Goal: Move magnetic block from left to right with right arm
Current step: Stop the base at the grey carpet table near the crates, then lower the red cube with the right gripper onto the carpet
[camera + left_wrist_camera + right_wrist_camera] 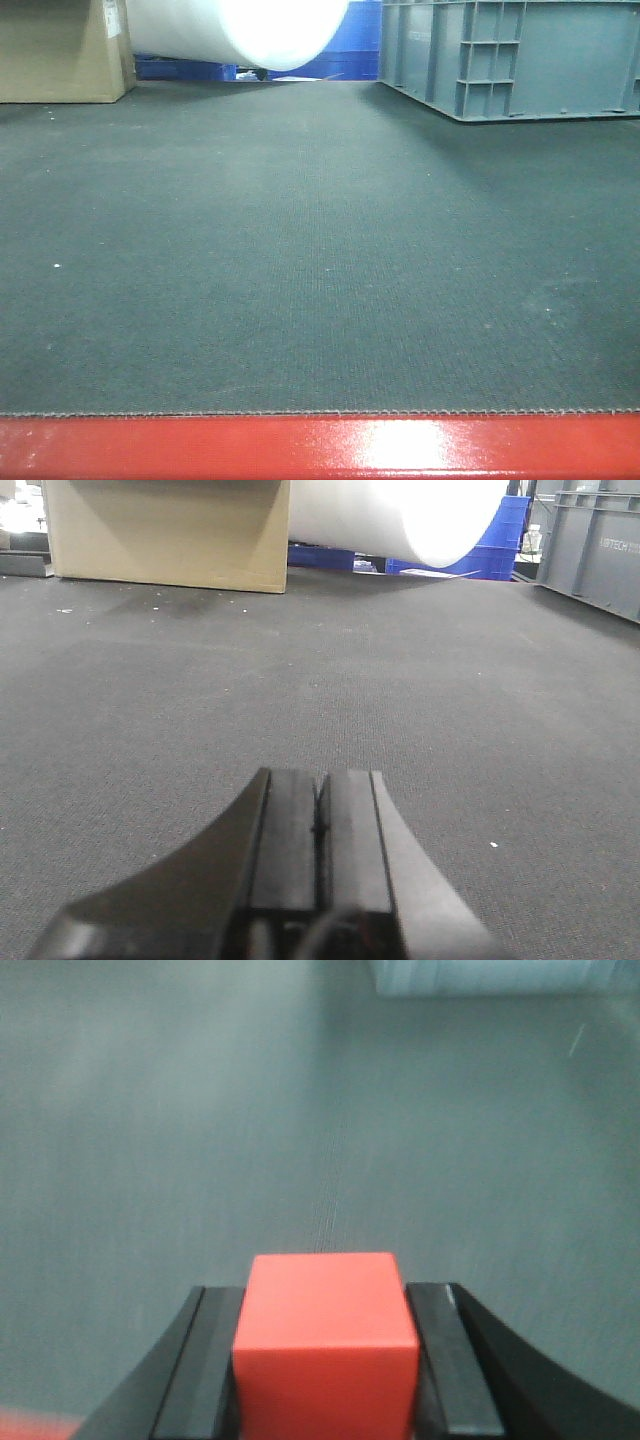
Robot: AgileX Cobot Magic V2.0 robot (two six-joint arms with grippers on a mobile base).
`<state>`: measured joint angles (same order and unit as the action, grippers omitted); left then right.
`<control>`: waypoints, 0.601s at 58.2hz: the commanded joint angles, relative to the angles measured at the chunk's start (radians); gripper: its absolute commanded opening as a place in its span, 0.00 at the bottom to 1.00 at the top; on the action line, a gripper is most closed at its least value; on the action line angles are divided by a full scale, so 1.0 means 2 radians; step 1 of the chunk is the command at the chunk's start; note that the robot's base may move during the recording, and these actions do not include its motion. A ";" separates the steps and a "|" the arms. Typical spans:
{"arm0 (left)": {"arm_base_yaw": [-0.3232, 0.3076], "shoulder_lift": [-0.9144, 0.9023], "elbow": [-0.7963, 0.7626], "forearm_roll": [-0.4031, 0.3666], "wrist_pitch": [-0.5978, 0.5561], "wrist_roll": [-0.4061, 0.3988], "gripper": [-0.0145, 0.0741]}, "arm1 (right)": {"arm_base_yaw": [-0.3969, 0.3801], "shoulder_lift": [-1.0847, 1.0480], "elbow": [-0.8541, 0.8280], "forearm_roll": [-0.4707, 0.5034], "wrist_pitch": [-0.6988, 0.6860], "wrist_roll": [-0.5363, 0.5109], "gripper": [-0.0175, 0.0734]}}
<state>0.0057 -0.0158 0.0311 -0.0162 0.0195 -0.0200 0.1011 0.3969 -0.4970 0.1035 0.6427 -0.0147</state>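
The robot's right gripper should release the magnetic block, now held above the grey mat, on the middle of the grey mat, nearer the red rim [336,279].
In the right wrist view, the magnetic block [325,1340], a plain bright-red cube, sits squarely between two black fingers. My right gripper [325,1295] is shut on it, one pad against each side, above the grey mat [200,1140]. That view is blurred. In the left wrist view, my left gripper [320,776] is shut with its pads pressed together and nothing between them, low over the mat. Neither gripper nor the block shows in the front view.
The dark grey mat [300,250] ends at a glossy red table rim [300,448] in front. At the back stand a cardboard box [60,50], a white roll [250,30], blue crates [350,55] and a grey plastic crate [520,55].
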 commanded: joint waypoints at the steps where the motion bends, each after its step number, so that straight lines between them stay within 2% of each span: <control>1: 0.001 -0.003 0.005 -0.003 -0.041 -0.001 0.03 | 0.023 0.067 -0.043 -0.011 -0.028 -0.002 0.51; 16: 0.001 -0.003 0.005 -0.003 -0.041 -0.001 0.03 | 0.127 0.231 -0.110 -0.090 -0.075 0.003 0.51; 27: 0.001 -0.003 0.005 -0.003 -0.041 -0.001 0.03 | 0.197 0.353 -0.177 -0.092 -0.062 0.028 0.51; 35: 0.001 -0.003 0.005 -0.003 -0.041 -0.001 0.03 | 0.229 0.440 -0.234 -0.092 -0.029 0.039 0.51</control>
<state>0.0057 -0.0158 0.0311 -0.0162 0.0195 -0.0200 0.5280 1.1997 -0.8737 -0.0652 0.5945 0.0391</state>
